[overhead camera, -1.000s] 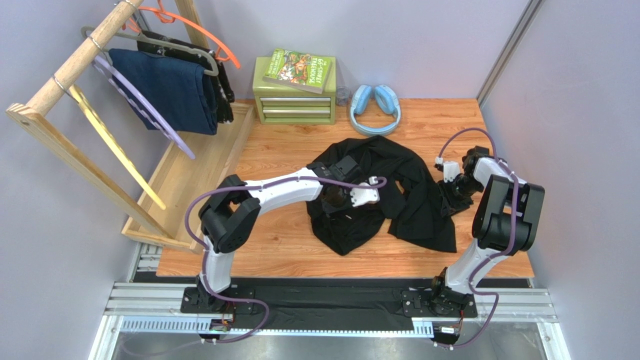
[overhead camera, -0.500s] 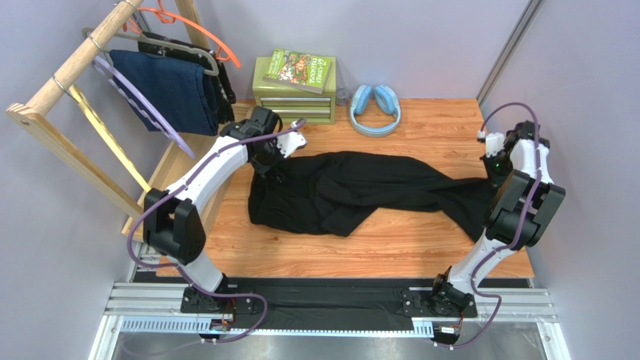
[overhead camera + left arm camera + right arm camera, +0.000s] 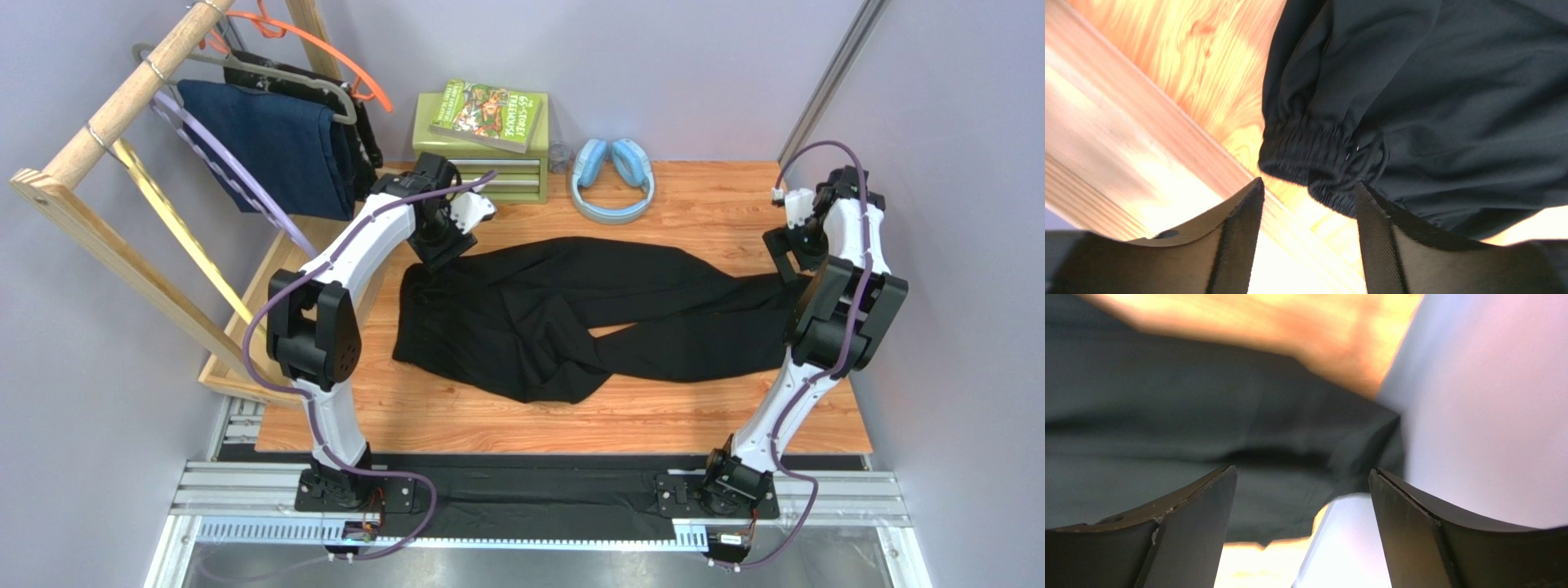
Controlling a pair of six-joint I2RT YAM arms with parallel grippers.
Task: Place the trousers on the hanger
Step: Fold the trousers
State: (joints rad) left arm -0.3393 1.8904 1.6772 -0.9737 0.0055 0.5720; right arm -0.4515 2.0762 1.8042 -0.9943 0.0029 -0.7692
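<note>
My right gripper should grab the black trousers next at the nearer leg end's near edge (image 3: 781,366) (image 3: 1289,533), close to the wall.
The black trousers (image 3: 589,312) lie stretched across the wooden table, waistband at the left, leg ends at the right. My left gripper (image 3: 444,245) hovers open just above the elastic waistband (image 3: 1315,162), and no cloth sits between its fingers (image 3: 1241,239). At the right edge my right gripper (image 3: 788,251) is open over a leg end (image 3: 1229,435), holding nothing. The lavender hanger (image 3: 233,172) hangs on the wooden rack at the far left, apart from both grippers.
The wooden rack (image 3: 123,110) also carries a navy garment (image 3: 276,147), an orange hanger (image 3: 325,55) and a grey hanger (image 3: 264,76). Its tray base (image 3: 307,294) borders the waistband. A green drawer box with a book (image 3: 481,147) and blue headphones (image 3: 613,175) stand behind. The right wall (image 3: 945,245) is close.
Both arms pulled the bunched trousers apart, left arm going left, right arm going right and back. Both grippers then opened and let go; the trousers now lie flat.
</note>
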